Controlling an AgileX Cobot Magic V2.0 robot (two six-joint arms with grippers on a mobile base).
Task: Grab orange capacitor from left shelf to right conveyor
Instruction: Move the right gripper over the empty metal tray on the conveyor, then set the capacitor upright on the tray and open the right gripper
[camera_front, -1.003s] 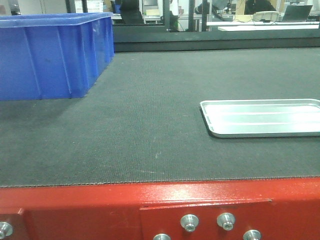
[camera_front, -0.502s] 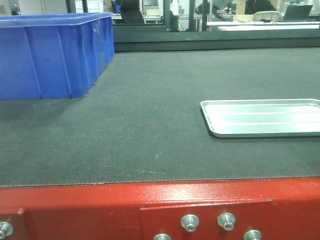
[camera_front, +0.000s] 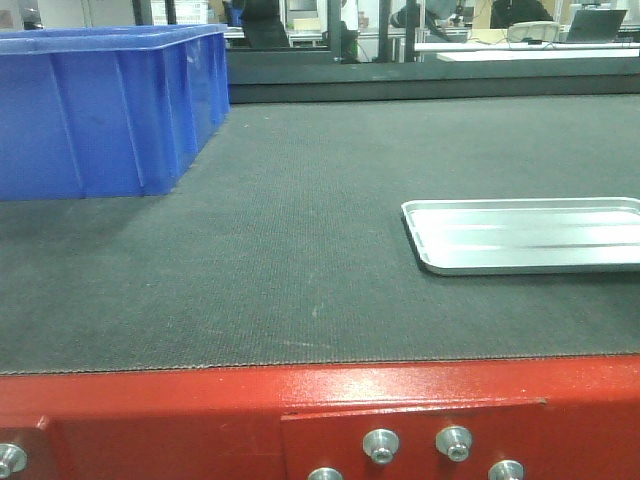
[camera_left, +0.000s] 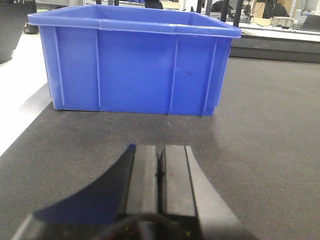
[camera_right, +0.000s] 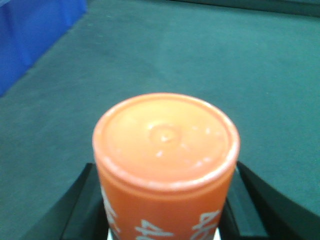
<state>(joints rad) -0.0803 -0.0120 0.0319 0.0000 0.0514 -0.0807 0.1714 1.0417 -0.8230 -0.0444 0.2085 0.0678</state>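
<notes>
Next, my right gripper lets go of the orange capacitor upright on the shallow silver tray, closer to the tray's front edge (camera_front: 554, 243).
The orange capacitor (camera_right: 165, 135) with white "4680" print stands upright between the black fingers of my right gripper (camera_right: 166, 169), which is shut on it above the dark grey belt of the right conveyor (camera_right: 225, 60). My left gripper (camera_left: 161, 150) is shut and empty, low over the same belt (camera_left: 270, 150), pointing at a blue bin (camera_left: 135, 65). In the front view the belt (camera_front: 300, 250) runs back from its red bolted front edge (camera_front: 200, 410); neither gripper nor the capacitor shows there. The left shelf is out of view.
The blue plastic bin (camera_front: 100, 110) stands at the belt's back left and shows at the top left of the right wrist view (camera_right: 30, 35). A shallow silver tray (camera_front: 520, 235) lies on the belt at the right. A white surface (camera_left: 20, 90) borders the belt's left side.
Nothing on the belt has moved in the front view; only a faint dark streak now shows in the tray's sheen.
</notes>
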